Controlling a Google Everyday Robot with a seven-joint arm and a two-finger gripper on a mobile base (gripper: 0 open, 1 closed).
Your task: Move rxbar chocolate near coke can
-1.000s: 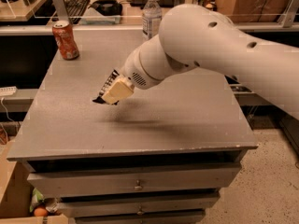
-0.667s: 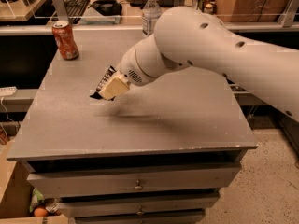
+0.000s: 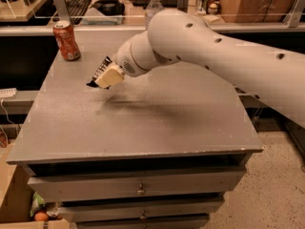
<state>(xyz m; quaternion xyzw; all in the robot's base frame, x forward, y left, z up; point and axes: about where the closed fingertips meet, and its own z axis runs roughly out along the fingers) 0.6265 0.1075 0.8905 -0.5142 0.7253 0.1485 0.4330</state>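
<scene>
The rxbar chocolate, held tilted a little above the tabletop, will be put down by my gripper on the grey table (image 3: 86, 55) beside the coke can, toward the water bottle.
The coke can (image 3: 66, 41), red-orange with a silver top, stands upright at the far left corner of the grey table (image 3: 157, 123). My gripper (image 3: 104, 77) hangs over the left middle of the table, to the right of the can and nearer the front. It is shut on the rxbar chocolate (image 3: 99, 72), a thin black wrapper with white lettering that sticks out to the left of the cream fingers (image 3: 109, 76). The bar is held tilted, a little above the tabletop. A clear gap lies between the bar and the can.
A clear plastic water bottle (image 3: 153, 7) stands at the table's far edge, partly behind my arm (image 3: 209, 46). Drawers (image 3: 138, 187) sit under the tabletop. A desk with a keyboard (image 3: 78, 4) is behind. A cardboard box (image 3: 14, 194) is on the floor at the left.
My gripper has carried the rxbar chocolate to the left and a little farther back, closer to the coke can. The can and bottle have not moved.
</scene>
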